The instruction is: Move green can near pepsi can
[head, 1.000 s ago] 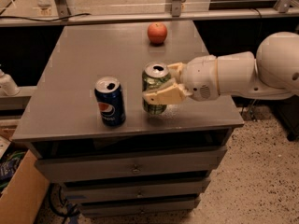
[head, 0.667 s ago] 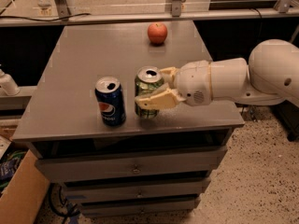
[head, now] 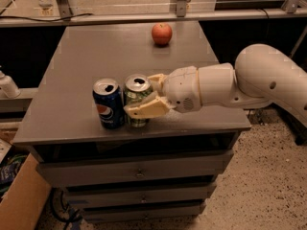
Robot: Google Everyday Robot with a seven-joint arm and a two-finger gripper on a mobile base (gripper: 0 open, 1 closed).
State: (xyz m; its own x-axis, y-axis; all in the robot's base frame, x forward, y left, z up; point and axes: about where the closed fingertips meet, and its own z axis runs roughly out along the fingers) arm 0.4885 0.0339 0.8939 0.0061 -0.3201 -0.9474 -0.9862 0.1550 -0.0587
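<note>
My gripper needs to set the green can down and let go of it on the cabinet top's front edge [head: 128, 131], close against the pepsi can.
The green can [head: 136, 96] stands upright near the front edge of the grey cabinet top [head: 110, 56], right beside the pepsi can [head: 108, 103]; the two cans almost touch. The pepsi can is dark blue with the red-white-blue logo and a silver top. My gripper [head: 146, 96] reaches in from the right and its cream fingers [head: 144, 109] are closed around the green can. The white arm [head: 249, 85] stretches off to the right.
A red apple [head: 161, 33] sits at the back of the cabinet top. A metal rail [head: 144, 17] runs behind it. Drawers [head: 139, 174] are below the top. A cardboard box [head: 19, 200] stands on the floor at lower left.
My gripper has carried the green can to the left, from a gap apart to right beside the pepsi can. The pepsi can has been pushed slightly to the left, and the apple has not moved.
</note>
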